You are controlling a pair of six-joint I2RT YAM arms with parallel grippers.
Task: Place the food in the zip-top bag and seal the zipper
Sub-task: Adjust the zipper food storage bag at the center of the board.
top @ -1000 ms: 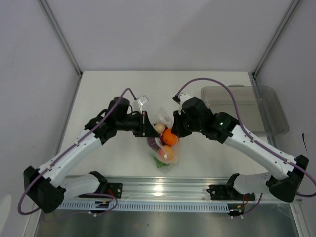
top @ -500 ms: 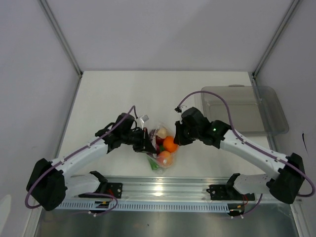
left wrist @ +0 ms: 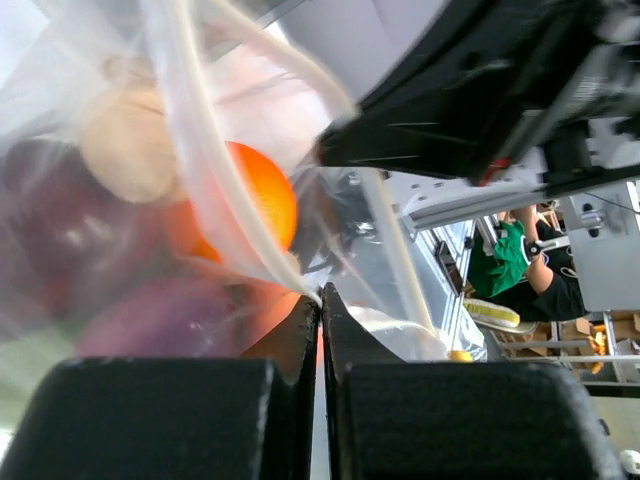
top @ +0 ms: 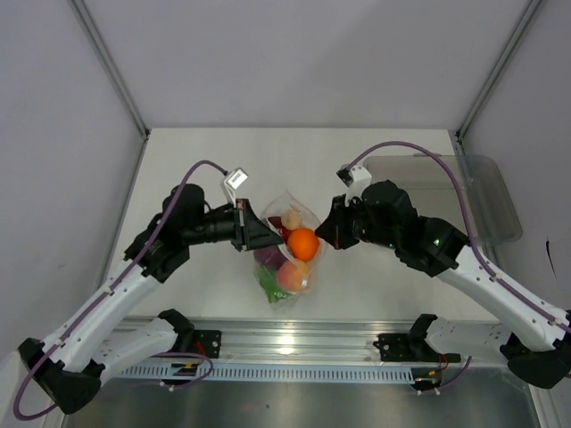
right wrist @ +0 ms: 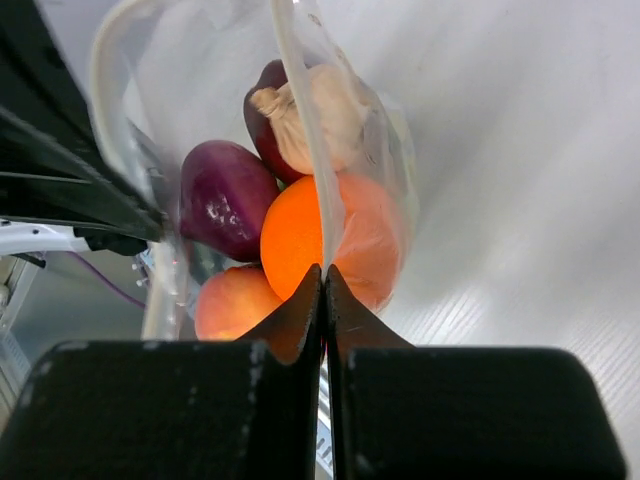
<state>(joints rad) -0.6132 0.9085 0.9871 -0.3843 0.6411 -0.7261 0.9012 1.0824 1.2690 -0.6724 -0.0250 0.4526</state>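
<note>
Next, my right gripper takes the opening's corner (left wrist: 436, 346) before sealing, once I lower the bag, as my two grippers are holding opposite rims of the bag's opening.
The clear zip-top bag (top: 287, 254) hangs between my two grippers above the table's middle. Inside it I see an orange (top: 302, 243), a peach-coloured fruit (top: 290, 275), a dark purple fruit (top: 267, 258), a green leafy piece (top: 268, 287) and a beige piece (top: 292, 218). My left gripper (top: 256, 234) is shut on the bag's left rim, shown in the left wrist view (left wrist: 320, 297). My right gripper (top: 323, 234) is shut on the right rim, shown in the right wrist view (right wrist: 324, 272). The zipper strip (right wrist: 300, 130) runs up from the right jaws. The bag's mouth is open.
A rigid clear plastic tray (top: 446, 192) stands at the back right of the white table (top: 196, 160). Grey walls close in the left, back and right. A metal rail (top: 285, 343) runs along the near edge.
Both grippers have risen and spread apart with the bag's rims, after dipping low half a second ago. The bag hangs higher and its mouth is stretched wider.
</note>
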